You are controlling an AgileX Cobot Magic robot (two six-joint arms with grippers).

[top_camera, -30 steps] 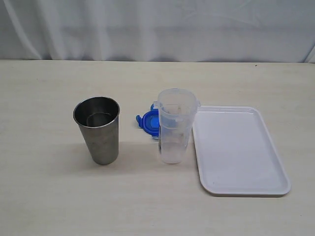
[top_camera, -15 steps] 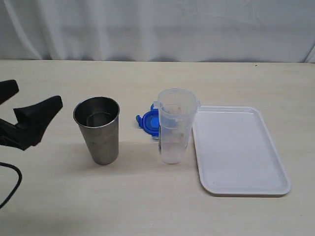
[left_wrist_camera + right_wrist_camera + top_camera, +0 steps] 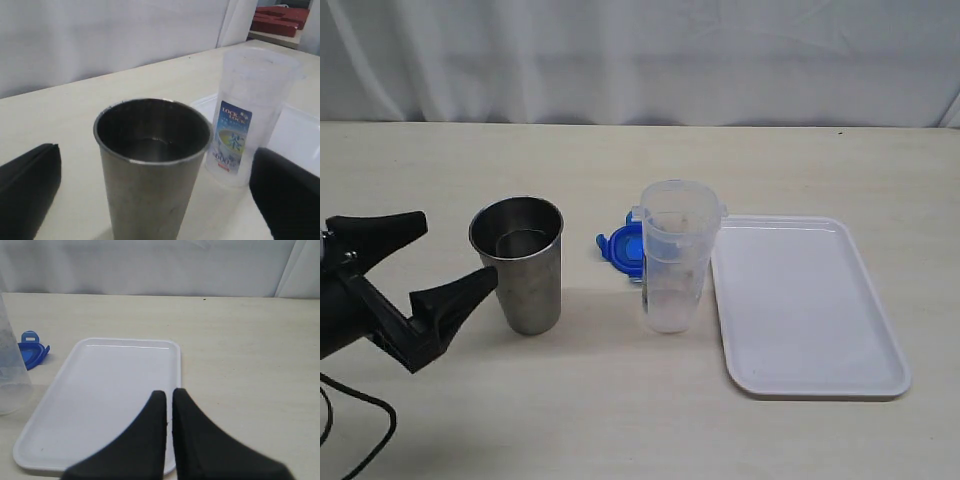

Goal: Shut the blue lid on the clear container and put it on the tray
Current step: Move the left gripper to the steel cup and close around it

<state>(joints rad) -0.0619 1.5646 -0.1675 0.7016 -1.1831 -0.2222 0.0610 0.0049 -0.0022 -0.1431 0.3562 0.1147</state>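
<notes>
I need to close my left gripper around the upper body (image 3: 529,274) (image 3: 151,187) of the grey steel cup, a little below the cup's rim.
The clear container (image 3: 675,260) stands upright and uncovered in the middle of the table, just left of the white tray (image 3: 810,310). Behind it the blue lid (image 3: 618,246) lies flat on the table, partly hidden by the container. My left gripper (image 3: 458,250) is open at the left, its fingertips just short of the grey steel cup (image 3: 520,265). The left wrist view shows that cup (image 3: 150,165) between the spread fingers (image 3: 30,185), with the labelled container (image 3: 250,115) behind it. My right gripper (image 3: 169,392) is shut and empty in front of the tray, short of its near edge; the exterior view does not show it.
The steel cup stands left of the container, with a gap between them. A white curtain (image 3: 640,60) hangs behind the table's far edge. In the right wrist view the lid (image 3: 31,350) lies beyond the container's wall (image 3: 7,365).
My left gripper has come in from the left edge and moved right toward the steel cup, its jaws open. The container, lid and tray have not moved.
</notes>
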